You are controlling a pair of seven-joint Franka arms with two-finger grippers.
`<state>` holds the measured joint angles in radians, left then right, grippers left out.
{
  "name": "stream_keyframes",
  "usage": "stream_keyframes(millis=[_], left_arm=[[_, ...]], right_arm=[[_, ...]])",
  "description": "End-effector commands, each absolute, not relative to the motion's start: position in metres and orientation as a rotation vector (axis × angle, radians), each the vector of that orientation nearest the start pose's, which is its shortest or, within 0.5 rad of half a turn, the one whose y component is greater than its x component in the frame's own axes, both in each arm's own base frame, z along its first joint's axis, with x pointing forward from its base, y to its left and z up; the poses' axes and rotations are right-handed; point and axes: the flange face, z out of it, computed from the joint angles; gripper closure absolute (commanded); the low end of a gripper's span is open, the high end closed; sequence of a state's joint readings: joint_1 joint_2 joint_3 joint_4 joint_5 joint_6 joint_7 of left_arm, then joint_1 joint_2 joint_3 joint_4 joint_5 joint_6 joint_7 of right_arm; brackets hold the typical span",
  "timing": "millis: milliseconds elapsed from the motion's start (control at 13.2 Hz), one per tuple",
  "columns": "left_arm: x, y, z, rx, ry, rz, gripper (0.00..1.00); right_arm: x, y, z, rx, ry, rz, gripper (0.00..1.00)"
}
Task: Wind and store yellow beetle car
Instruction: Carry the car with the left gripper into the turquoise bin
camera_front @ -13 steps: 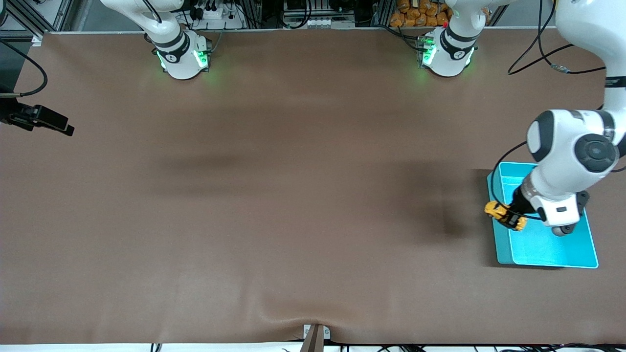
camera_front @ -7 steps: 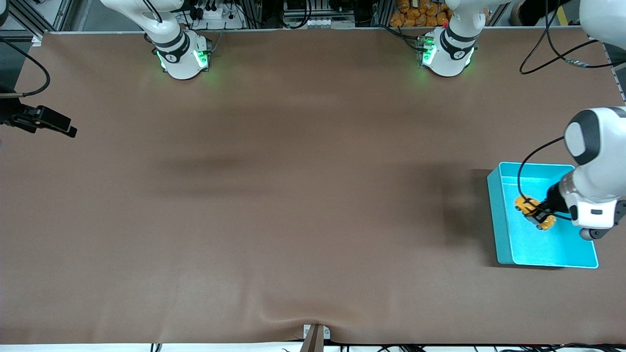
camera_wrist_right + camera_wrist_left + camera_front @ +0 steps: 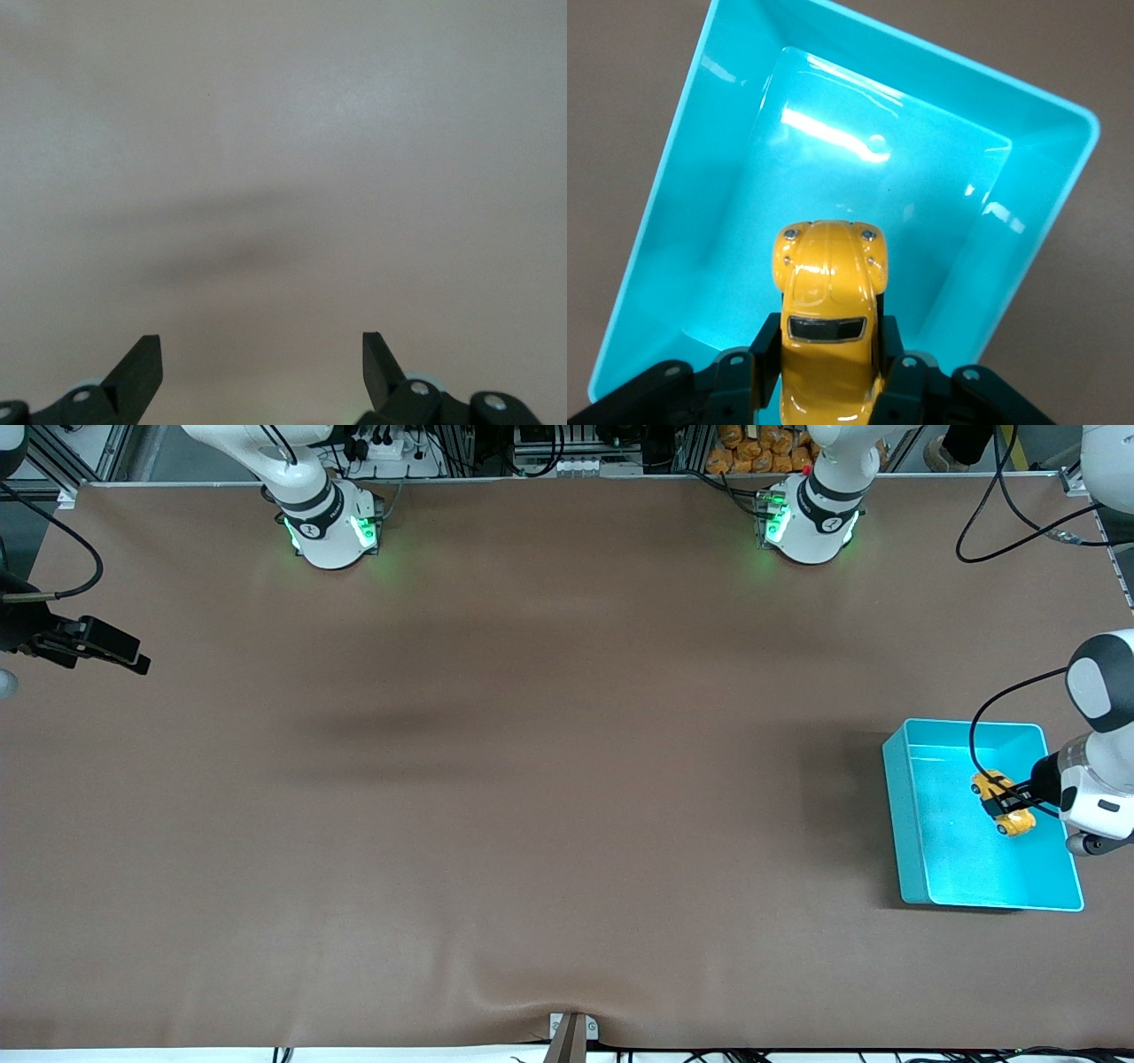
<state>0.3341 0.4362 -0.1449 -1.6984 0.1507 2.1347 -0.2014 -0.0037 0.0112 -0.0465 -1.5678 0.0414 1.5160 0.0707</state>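
Next, my left gripper lets go of the yellow beetle car on the turquoise bin's bottom, nearer the bin's side (image 3: 962, 831) (image 3: 839, 214) facing the middle of the table.
The yellow beetle car (image 3: 1002, 804) is held by my left gripper (image 3: 1008, 802) over the inside of the turquoise bin (image 3: 904, 815) at the left arm's end of the table. In the left wrist view the black fingers (image 3: 764, 350) clamp both sides of the car (image 3: 827, 292), and the bin's floor (image 3: 859, 177) lies below it. My right gripper (image 3: 106, 651) is at the right arm's end of the table, over bare mat. In the right wrist view its fingers (image 3: 142, 363) stand wide apart with nothing between them.
A brown mat (image 3: 532, 779) covers the table. The two arm bases (image 3: 332, 522) (image 3: 811, 518) stand along the edge farthest from the front camera. A small metal bracket (image 3: 571, 1032) sits at the nearest edge.
My left gripper has carried the car from over the bin's rim to over the middle of the bin. The right gripper has shifted slightly.
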Motion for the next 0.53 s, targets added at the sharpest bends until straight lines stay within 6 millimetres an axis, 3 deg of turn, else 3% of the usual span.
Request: stream_keyframes(millis=[0,227,453], left_arm=[[0.654,0.16,0.325,-3.068,-0.365,0.053,1.0],[0.662,0.174,0.307,-3.088,-0.242,0.065,1.0],[0.664,0.176,0.274,-3.092,-0.222,0.118,1.0]], right_arm=[[0.553,-0.022,0.62,-3.081,0.182,0.081,0.0],[0.554,-0.021,0.619,-3.081,0.18,0.084,0.0],[0.553,-0.013,0.621,-3.083,0.158,0.08,0.0]])
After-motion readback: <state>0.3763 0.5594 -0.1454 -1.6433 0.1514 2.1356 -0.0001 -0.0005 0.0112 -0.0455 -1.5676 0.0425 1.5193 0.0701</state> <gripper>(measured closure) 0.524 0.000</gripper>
